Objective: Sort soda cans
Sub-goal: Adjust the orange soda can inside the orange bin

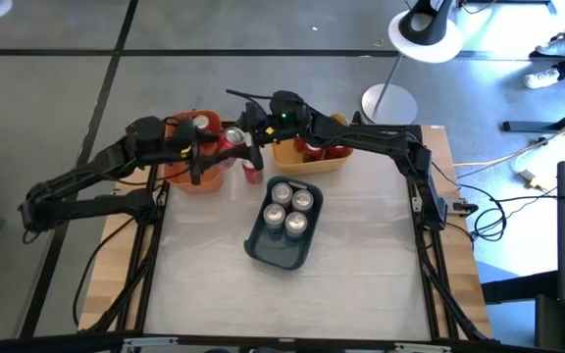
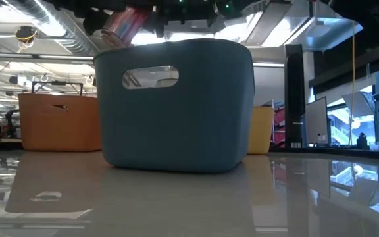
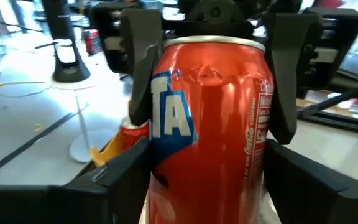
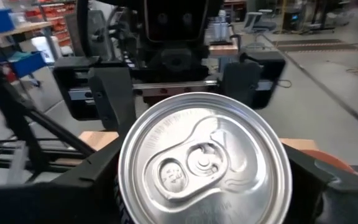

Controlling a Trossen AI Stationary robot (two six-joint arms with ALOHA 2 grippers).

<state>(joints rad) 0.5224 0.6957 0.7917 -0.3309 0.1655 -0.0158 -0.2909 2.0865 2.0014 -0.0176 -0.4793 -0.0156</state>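
Next, my right gripper lets go of the red soda can in the near end of the orange bin [image 1: 192, 175].
A red soda can [image 3: 210, 124] hangs in the air between the orange bin [image 1: 179, 172] and the yellow bin [image 1: 292, 157]. Both grippers meet at it. My left gripper [image 1: 226, 140] comes from the left and is shut on the can's body. My right gripper [image 1: 250, 132] comes from the right, end-on to the silver lid [image 4: 201, 162], with a finger on each side. The dark blue-grey bin [image 1: 284, 245] holds several silver-topped cans [image 1: 290, 206]. Red cans [image 1: 314, 147] sit in the yellow bin, and two cans [image 1: 201, 123] in the orange bin. My left gripper pinches the can's side walls [image 3: 160, 186] between its two fingers, on the half away from the lid. The fingers lie along the can, roughly level. The can is clear of the table, its lid end pointing away toward the other gripper. My right gripper has its two fingers [image 3: 143, 68] against opposite sides of the can just behind the lid rim [image 3: 263, 56]. It comes level from the table's right, along the can. I cannot tell how far back the can reaches.
Another red can [image 1: 253, 175] stands on the table below the grippers, between the orange and blue-grey bins. The blue-grey bin [image 2: 176, 105] fills the middle of the low view. The near half of the table [image 1: 282, 304] is bare white. A lamp stand [image 1: 390, 103] is beyond the far edge.
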